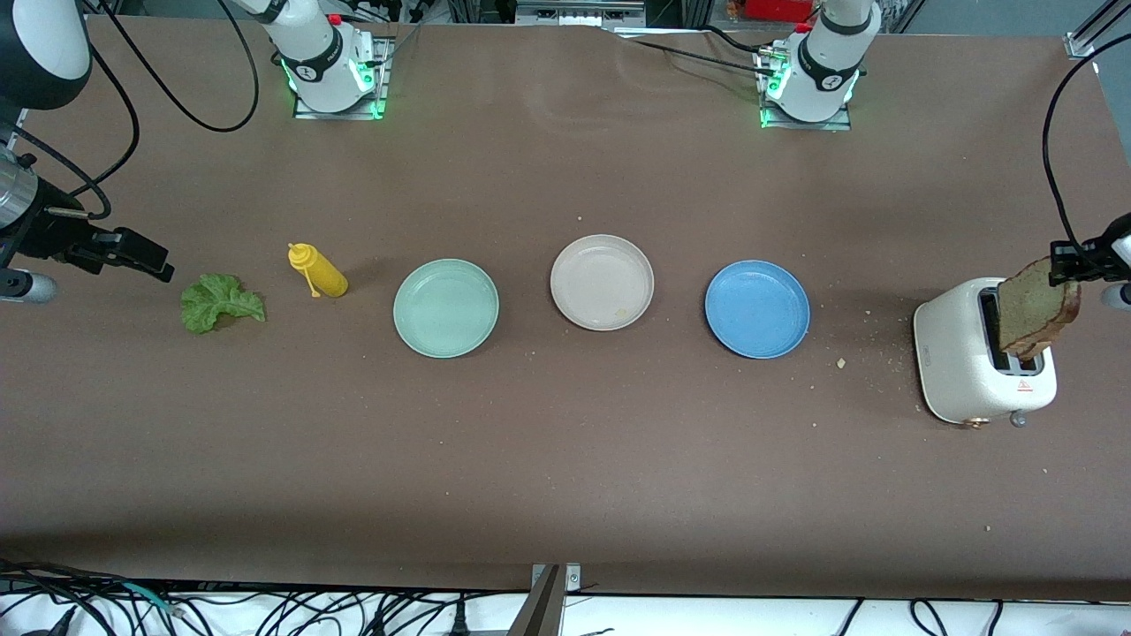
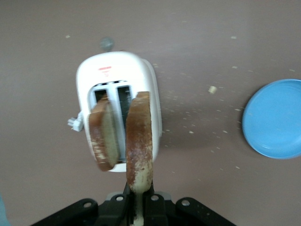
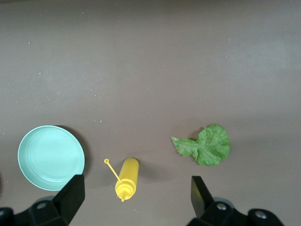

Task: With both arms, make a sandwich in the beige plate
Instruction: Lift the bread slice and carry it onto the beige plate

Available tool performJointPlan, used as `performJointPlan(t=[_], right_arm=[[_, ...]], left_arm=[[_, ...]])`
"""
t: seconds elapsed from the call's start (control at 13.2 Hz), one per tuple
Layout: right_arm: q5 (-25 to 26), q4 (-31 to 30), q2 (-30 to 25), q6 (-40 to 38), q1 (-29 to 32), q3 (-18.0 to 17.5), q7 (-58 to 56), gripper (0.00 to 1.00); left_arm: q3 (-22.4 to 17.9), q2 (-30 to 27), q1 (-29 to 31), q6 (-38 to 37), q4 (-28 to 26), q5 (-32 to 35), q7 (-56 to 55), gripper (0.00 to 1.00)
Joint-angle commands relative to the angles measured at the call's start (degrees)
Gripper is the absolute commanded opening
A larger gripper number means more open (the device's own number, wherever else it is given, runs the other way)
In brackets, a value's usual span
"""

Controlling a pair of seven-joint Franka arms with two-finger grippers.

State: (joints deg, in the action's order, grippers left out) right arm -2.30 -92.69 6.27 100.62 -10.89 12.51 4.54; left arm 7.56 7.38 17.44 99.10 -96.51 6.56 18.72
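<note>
The robot's left gripper will release the bread slice on the middle of the bare beige plate [image 1: 595,282], next to the blue plate.
The beige plate [image 1: 602,282] lies bare between a green plate and a blue one. At the left arm's end of the table, my left gripper [image 1: 1074,261] [image 2: 139,195] is shut on the top edge of a brown-crusted bread slice [image 1: 1038,309] [image 2: 139,141]. The slice is tilted and raised above the white toaster [image 1: 981,371] [image 2: 117,70], with its lower edge at the slot. A second slice [image 2: 103,136] stands in the other slot. The lettuce leaf [image 1: 219,302] [image 3: 204,145] lies flat at the right arm's end. My right gripper [image 1: 132,256] [image 3: 136,197] hangs open above the table near it, holding nothing.
A yellow squeeze bottle [image 1: 318,271] [image 3: 127,178] lies on its side between the lettuce and the mint-green plate [image 1: 445,307] [image 3: 51,157]. The blue plate [image 1: 757,308] [image 2: 275,117] sits between the beige plate and the toaster. Crumbs dot the table around the toaster.
</note>
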Motion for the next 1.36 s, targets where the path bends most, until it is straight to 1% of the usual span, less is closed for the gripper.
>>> performJointPlan(t=[0.0, 0.08, 0.15, 0.23, 0.38, 0.53, 0.68, 0.76, 0.83, 0.91, 0.98, 1.14, 1.29], right_arm=[[-0.8, -0.7, -1.2, -0.4, -0.1, 0.0, 0.6, 1.0], [-0.8, -0.7, -1.1, -0.4, -0.1, 0.0, 0.6, 1.0], [-0.8, -0.7, -1.1, -0.4, -0.1, 0.0, 0.6, 1.0], [-0.8, -0.7, -1.1, -0.4, -0.1, 0.0, 0.6, 1.0], [-0.8, -0.7, -1.1, -0.4, -0.1, 0.0, 0.6, 1.0], [-0.6, -0.5, -1.2, -0.3, -0.1, 0.1, 0.5, 1.0], [-0.4, -0.5, -1.1, -0.4, 0.0, 0.1, 0.5, 1.0], [-0.4, -0.4, -1.2, -0.3, 0.0, 0.1, 0.6, 1.0], [-0.5, -0.4, -1.2, -0.3, 0.0, 0.1, 0.6, 1.0], [-0.4, -0.4, -1.2, -0.3, 0.0, 0.1, 0.7, 1.0], [-0.3, -0.4, -1.1, -0.2, 0.1, 0.2, 0.8, 1.0], [0.1, -0.6, -0.4, -0.3, 0.1, 0.2, 0.8, 1.0], [0.1, -0.6, 0.7, -0.2, 0.3, 0.2, 0.9, 1.0]], left_arm=[[6.4, 1.0, -0.6, -5.2, 2.5, 0.3, 0.2, 0.0], [9.1, 1.1, -0.6, -5.8, 2.4, -0.2, 0.1, 0.0], [11.1, 1.7, -0.6, -7.1, 2.5, -2.3, 0.2, 0.0], [12.7, 3.0, -0.6, -7.9, 2.3, -5.4, -0.2, 0.0], [15.3, 5.7, -1.3, -7.9, 2.2, -13.7, -2.6, 0.0], [15.9, 8.5, -5.8, -7.8, 2.5, -16.2, -8.1, 0.0], [15.9, 11.2, -11.0, -7.3, 2.6, -23.0, -9.6, 0.0], [15.9, 13.2, -12.2, -7.1, 2.6, -27.3, -10.2, 0.0], [15.8, 15.4, -13.3, -5.7, 2.9, -31.5, -10.2, 0.0], [15.9, 17.2, -14.4, -2.5, 3.3, -35.2, -10.2, 0.0], [15.9, 18.6, -16.4, 0.4, 3.3, -37.6, -10.2, 0.0], [15.9, 22.1, -18.7, 4.1, 3.3, -40.3, -9.2, 0.0], [15.8, 25.3, -21.5, 8.5, 3.0, -40.7, -6.5, 0.0]])
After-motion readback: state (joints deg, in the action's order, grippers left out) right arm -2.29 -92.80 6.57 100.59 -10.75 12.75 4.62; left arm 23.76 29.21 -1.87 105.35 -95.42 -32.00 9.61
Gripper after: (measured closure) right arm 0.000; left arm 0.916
